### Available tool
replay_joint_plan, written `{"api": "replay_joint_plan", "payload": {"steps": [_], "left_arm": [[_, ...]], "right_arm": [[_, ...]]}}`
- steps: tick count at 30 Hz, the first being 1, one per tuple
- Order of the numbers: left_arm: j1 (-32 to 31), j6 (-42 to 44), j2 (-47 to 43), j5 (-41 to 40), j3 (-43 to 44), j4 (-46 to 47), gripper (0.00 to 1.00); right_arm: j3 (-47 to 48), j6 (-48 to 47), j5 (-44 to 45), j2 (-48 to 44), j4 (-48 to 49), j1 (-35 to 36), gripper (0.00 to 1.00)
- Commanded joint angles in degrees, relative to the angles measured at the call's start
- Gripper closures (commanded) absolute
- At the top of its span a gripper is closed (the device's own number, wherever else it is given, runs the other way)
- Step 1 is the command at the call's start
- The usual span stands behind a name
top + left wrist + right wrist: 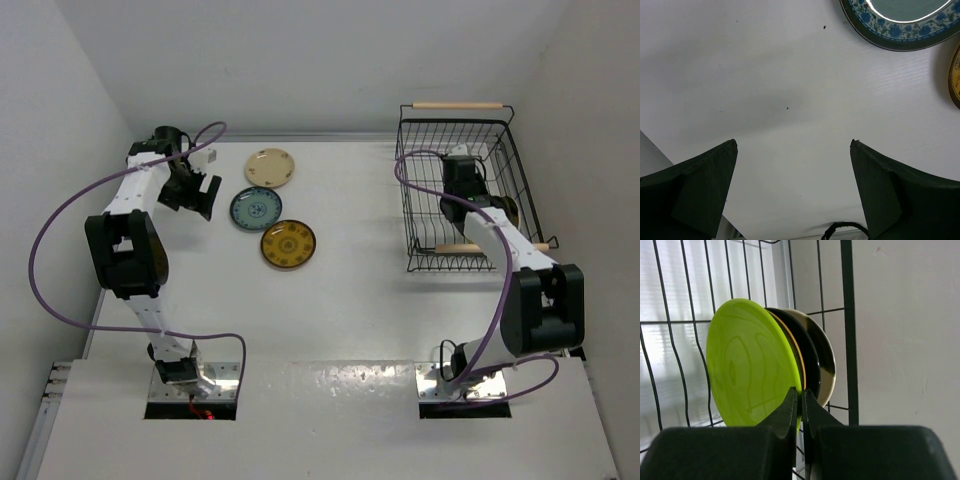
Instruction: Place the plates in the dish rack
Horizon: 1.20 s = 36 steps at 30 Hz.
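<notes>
The blue patterned plate is next for my left gripper, which should go there and close on the plate's rim (232, 210) (852, 25) farthest from the dish rack.
The black wire dish rack (408, 205) stands at the far right. My right gripper (472, 190) reaches into it. In the right wrist view it (801, 392) is shut on the lower rim of the lime green plate (747, 362), which stands on edge. Behind that plate stand a brown-and-yellow plate (799, 357), a black plate (810, 360) and a cream plate with a dark patch (826, 360). On the table lie the beige plate (270, 167), the blue patterned plate (256, 209) and a brown-and-yellow plate (288, 245). My left gripper (197, 192) is open and empty, left of the blue plate (900, 22).
The rack's wires (846, 315) close round the right gripper. Wooden rod handles (457, 105) cap the rack's short ends. White walls stand close on the left, back and right. A purple cable loops off each arm.
</notes>
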Motion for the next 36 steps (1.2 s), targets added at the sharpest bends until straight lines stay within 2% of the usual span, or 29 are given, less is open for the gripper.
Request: {"api": "replay_joint_plan", "payload": {"steps": [1, 7, 10, 11, 13, 14, 18, 24, 28, 31, 32, 35, 36], "left_arm": [[0.3, 0.5, -1.9, 0.7, -0.3, 0.4, 0.01], [0.3, 0.5, 1.8, 5.3, -1.4, 1.9, 0.01], [0.3, 0.5, 4.6, 7.4, -0.3, 1.9, 0.01], [0.3, -0.2, 5.2, 8.2, 0.4, 1.9, 0.01], [0.3, -0.2, 6.3, 9.3, 1.0, 1.9, 0.01], [0.3, -0.2, 7.0, 10.8, 1.0, 1.9, 0.01], [0.3, -1.3, 9.1, 12.6, 2.6, 3.9, 0.01], [0.3, -3.5, 15.1, 17.7, 6.4, 3.9, 0.01], [-0.3, -4.8, 19.0, 21.1, 11.7, 4.4, 0.01], [-1.0, -6.1, 22.2, 20.3, 14.3, 4.9, 0.02], [-1.0, -6.7, 23.0, 20.3, 14.3, 4.9, 0.04], [-1.5, -8.1, 26.1, 20.3, 15.7, 4.9, 0.2], [-1.5, -8.7, 27.3, 20.3, 15.7, 4.9, 0.29]], "right_arm": [[0.6, -0.7, -0.7, 0.6, -0.5, 0.1, 1.0], [5.5, 2.0, -3.4, 5.3, -9.9, 0.4, 1.0], [9.1, 4.2, -4.0, 7.2, -14.7, 0.5, 0.85], [9.8, 5.4, -3.9, 7.5, -15.2, 0.4, 0.71], [11.5, 6.2, -3.8, 6.9, -16.5, 0.5, 0.57], [11.8, 6.8, -3.9, 6.5, -16.8, 0.5, 0.46], [13.5, 6.8, -4.8, 2.9, -15.1, 1.9, 0.23], [16.8, 7.0, -7.0, -2.2, -14.4, 3.7, 0.12], [17.6, 7.4, -7.0, -3.8, -14.2, 4.2, 0.11], [18.0, 8.6, -7.7, -5.2, -15.6, 4.9, 0.11], [18.0, 8.6, -7.9, -6.4, -15.4, 5.0, 0.11], [16.8, 8.2, -8.3, -8.6, -13.8, 6.4, 0.11], [16.4, 8.3, -8.3, -9.2, -13.8, 6.7, 0.11]]}}
